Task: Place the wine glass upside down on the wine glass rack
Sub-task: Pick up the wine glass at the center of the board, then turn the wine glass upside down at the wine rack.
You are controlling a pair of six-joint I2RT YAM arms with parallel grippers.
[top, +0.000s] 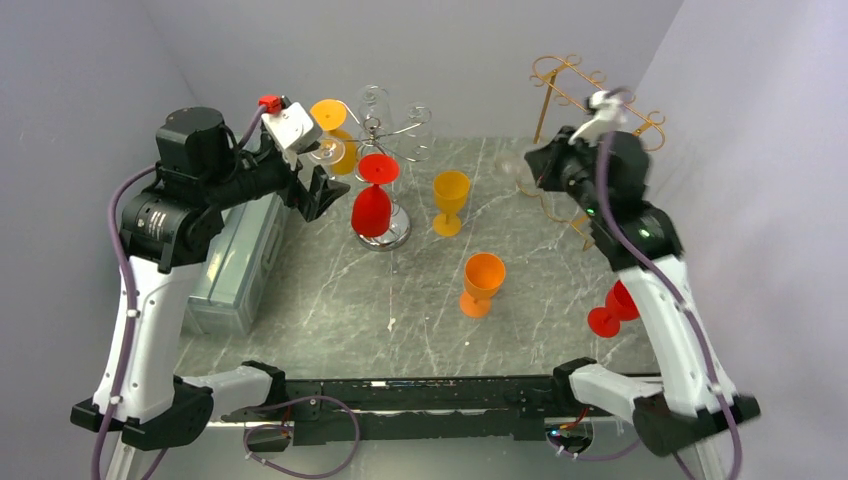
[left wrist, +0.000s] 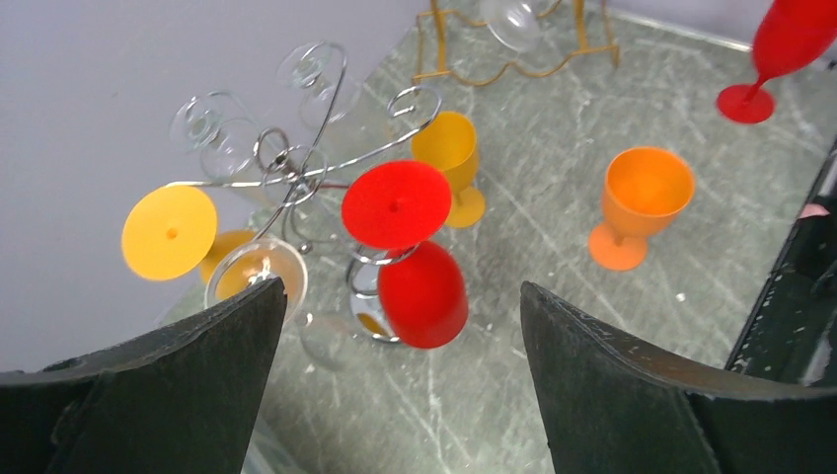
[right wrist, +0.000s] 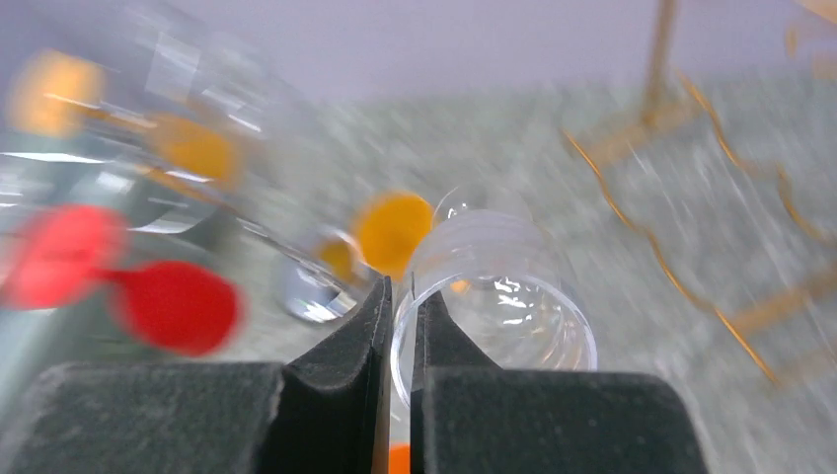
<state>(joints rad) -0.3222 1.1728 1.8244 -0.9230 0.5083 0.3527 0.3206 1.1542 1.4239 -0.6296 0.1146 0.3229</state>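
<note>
I am pinching the clear wine glass by its rim with my right gripper, so next I take its foot [right wrist: 482, 200] with my left gripper before my right gripper closes around the bowl.
My right gripper [right wrist: 402, 296] is shut on the rim of a clear wine glass [right wrist: 503, 296], one finger inside the bowl and one outside. From above, this glass [top: 510, 170] is held just left of the gold wire rack [top: 590, 95], above the table's far right. The gold rack [right wrist: 671, 237] stands to the right of the glass in the right wrist view. My left gripper [left wrist: 400, 284] is open and holds nothing. It hovers in front of the silver spiral rack [left wrist: 296, 163], where a red glass [left wrist: 422, 291] hangs upside down.
On the silver rack [top: 385, 130] also hang a yellow glass [top: 335, 130] and three clear glasses [left wrist: 259, 272]. A yellow glass [top: 450, 200] and an orange glass [top: 482, 283] stand mid-table. A red glass [top: 612, 308] sits by the right arm. A grey box [top: 235, 265] lies at the left.
</note>
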